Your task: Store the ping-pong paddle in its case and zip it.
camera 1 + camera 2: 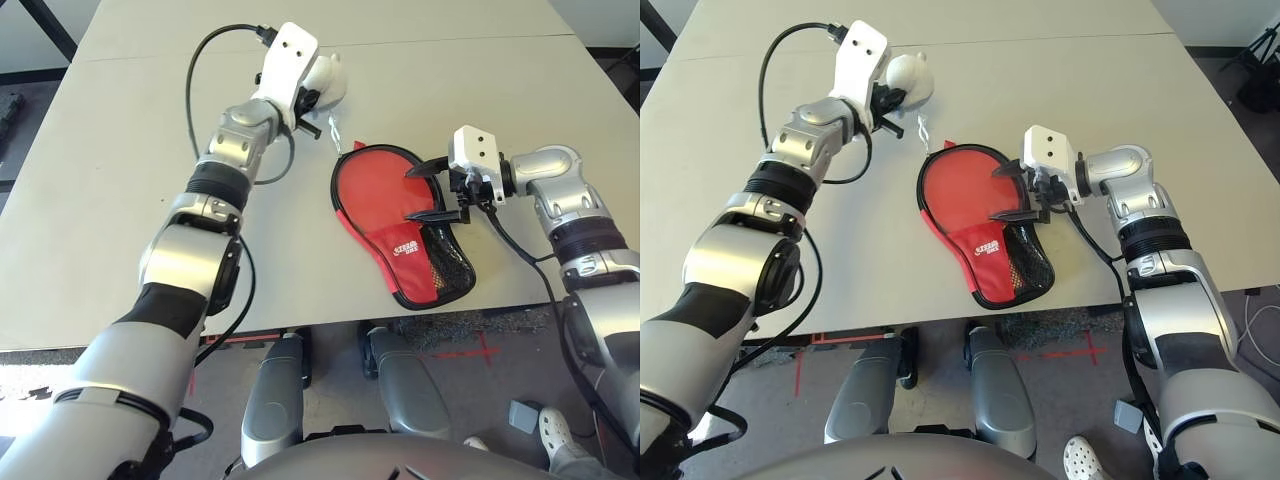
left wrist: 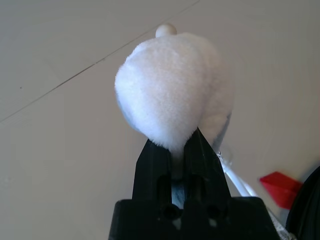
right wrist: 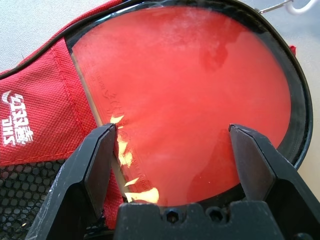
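Next, my left gripper lets go of the fluffy white ball on the bare table [image 1: 449, 129] just beyond my right gripper.
The case [image 1: 420, 250] lies closed on the table's right half, its red flap with a white logo and black mesh pocket toward the front edge. The ping-pong paddle [image 1: 372, 185] rests inside it with its round red face [image 3: 190, 85] showing through a clear window; the flap hides the handle. My right gripper [image 1: 425, 193] hovers open just above the paddle's face, its fingers [image 3: 97, 155] spread over the clear window. Beyond the case's far end, my left gripper [image 1: 316, 97] is shut on the fluffy white ball [image 2: 172, 85]. A thin cord [image 1: 333, 130] runs from the ball to the case's rim.
The pale table [image 1: 120, 200] has a seam across its far part and wide bare room to the left of the case. The case's mesh end lies close to the front edge [image 1: 480, 308]. Below is grey floor with red tape marks.
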### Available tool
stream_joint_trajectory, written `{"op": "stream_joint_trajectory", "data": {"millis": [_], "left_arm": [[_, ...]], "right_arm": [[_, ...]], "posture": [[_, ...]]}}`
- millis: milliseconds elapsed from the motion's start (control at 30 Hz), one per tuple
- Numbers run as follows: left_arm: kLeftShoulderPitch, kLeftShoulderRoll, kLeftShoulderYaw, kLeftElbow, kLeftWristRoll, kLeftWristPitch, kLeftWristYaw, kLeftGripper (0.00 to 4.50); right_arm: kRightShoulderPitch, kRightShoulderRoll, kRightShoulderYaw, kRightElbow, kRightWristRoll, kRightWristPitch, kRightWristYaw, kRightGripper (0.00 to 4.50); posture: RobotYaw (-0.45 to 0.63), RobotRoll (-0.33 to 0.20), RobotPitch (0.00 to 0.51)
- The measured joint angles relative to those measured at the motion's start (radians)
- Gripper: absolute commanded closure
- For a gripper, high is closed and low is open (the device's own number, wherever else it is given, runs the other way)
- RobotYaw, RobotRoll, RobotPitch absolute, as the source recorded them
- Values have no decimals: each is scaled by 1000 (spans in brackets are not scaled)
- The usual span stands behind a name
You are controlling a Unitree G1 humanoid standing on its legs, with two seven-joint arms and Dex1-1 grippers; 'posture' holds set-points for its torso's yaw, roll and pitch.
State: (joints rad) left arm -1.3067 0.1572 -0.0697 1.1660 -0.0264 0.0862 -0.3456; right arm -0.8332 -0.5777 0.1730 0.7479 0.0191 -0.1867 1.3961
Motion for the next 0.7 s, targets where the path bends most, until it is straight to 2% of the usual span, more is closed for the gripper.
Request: {"op": "stream_joint_trajectory", "data": {"millis": [233,500,700], "left_arm": [[-70,-118,22,99,19,-66,41,4481],[-86,-254,21,107,38,-80,16,4481],[-86,-313,11,107,55,-74,-46,4481]], "right_arm": [[28,-10,-3,-49,9,26,-9,0],[52,-21,-7,-93,16,47,-20,0],[64,-22,-9,-117,18,60,-31,0]], "posture": [[-27,0,274],[-50,0,274],[-63,0,274]]}}
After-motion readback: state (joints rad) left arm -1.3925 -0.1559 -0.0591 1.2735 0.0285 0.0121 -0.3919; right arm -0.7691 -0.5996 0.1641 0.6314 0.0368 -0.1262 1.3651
